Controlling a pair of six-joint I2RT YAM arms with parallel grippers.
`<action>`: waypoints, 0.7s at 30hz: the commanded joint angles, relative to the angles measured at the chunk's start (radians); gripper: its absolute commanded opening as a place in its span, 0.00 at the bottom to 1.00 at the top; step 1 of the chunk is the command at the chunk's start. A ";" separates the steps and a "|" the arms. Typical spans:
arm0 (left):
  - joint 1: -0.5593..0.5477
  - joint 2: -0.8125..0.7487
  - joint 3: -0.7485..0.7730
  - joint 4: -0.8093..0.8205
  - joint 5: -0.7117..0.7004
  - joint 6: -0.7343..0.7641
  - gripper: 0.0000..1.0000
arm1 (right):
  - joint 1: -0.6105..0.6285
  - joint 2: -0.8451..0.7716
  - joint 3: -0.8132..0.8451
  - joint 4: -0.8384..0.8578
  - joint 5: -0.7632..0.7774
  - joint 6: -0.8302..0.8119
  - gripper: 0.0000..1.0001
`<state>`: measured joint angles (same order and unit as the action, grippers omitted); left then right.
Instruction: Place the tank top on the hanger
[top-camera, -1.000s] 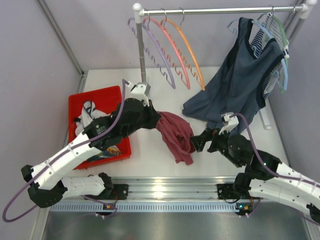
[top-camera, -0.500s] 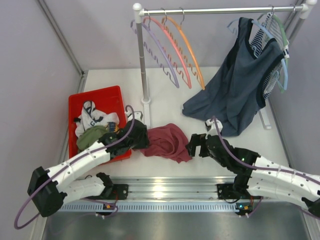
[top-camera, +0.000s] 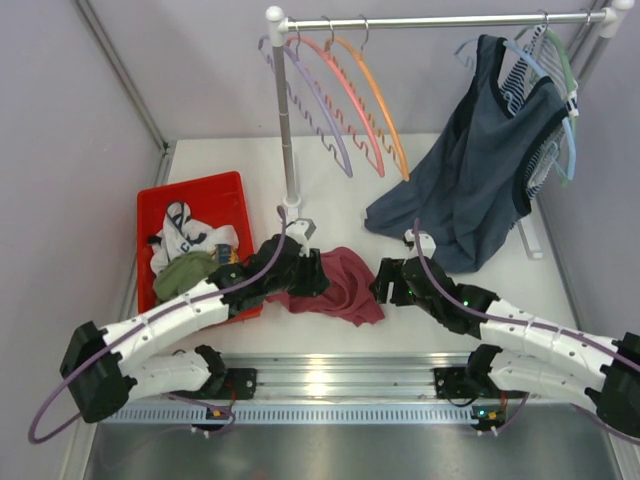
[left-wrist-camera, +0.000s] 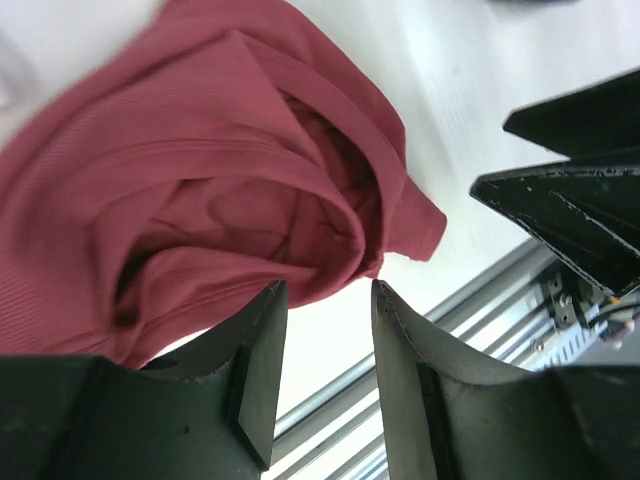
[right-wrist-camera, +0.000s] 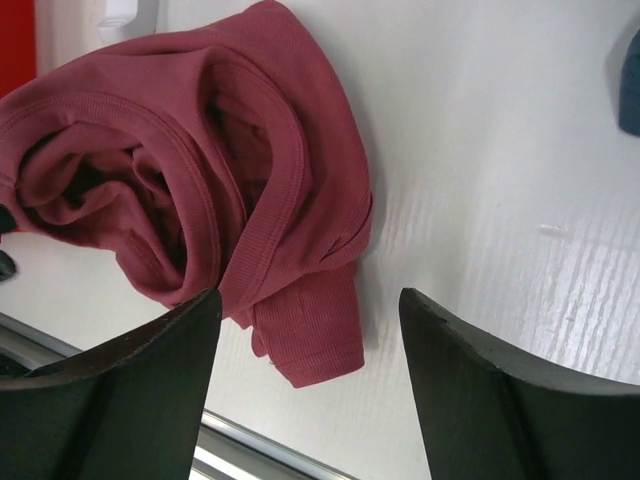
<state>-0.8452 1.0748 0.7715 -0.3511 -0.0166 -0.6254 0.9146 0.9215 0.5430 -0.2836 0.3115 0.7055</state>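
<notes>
My left gripper should grip the inner curved fold (top-camera: 345, 303) (left-wrist-camera: 354, 246) of the maroon tank top, close to the end that lies by my right gripper.
The maroon tank top (top-camera: 340, 285) lies crumpled in a heap on the white table, between the two arms. My left gripper (top-camera: 312, 272) is over its middle, open; in the left wrist view (left-wrist-camera: 325, 295) nothing sits between the fingers and the tank top (left-wrist-camera: 200, 170) lies just beyond the tips. My right gripper (top-camera: 384, 282) is at the heap's right edge, open wide (right-wrist-camera: 308, 300), with a folded end of the tank top (right-wrist-camera: 200, 170) on the table between its fingers, ungripped. The orange hanger (top-camera: 377, 100) hangs on the rail at the back.
A red bin (top-camera: 190, 190) at the left holds white cloth and an olive green garment (top-camera: 185, 272). Lilac (top-camera: 312, 100) and pink-red (top-camera: 348, 100) hangers hang beside the orange one. A dark blue-grey top (top-camera: 480, 170) hangs at back right. The rack post (top-camera: 286, 130) stands behind the heap.
My left gripper opened and let go of the tank top, which dropped from hanging into a heap on the table. Both grippers came down low beside it; the right one narrowed a little.
</notes>
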 joint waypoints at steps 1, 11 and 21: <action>-0.028 0.086 -0.001 0.167 0.082 0.024 0.44 | -0.017 0.025 0.021 0.066 -0.066 0.029 0.71; -0.034 0.299 0.031 0.290 0.181 0.055 0.43 | -0.017 0.066 0.003 0.069 -0.104 0.087 0.68; -0.054 0.376 0.017 0.327 0.201 0.069 0.42 | -0.017 0.134 0.025 0.081 -0.107 0.103 0.68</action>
<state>-0.8932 1.4303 0.7719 -0.0967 0.1711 -0.5758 0.9001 1.0386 0.5430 -0.2489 0.2104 0.7906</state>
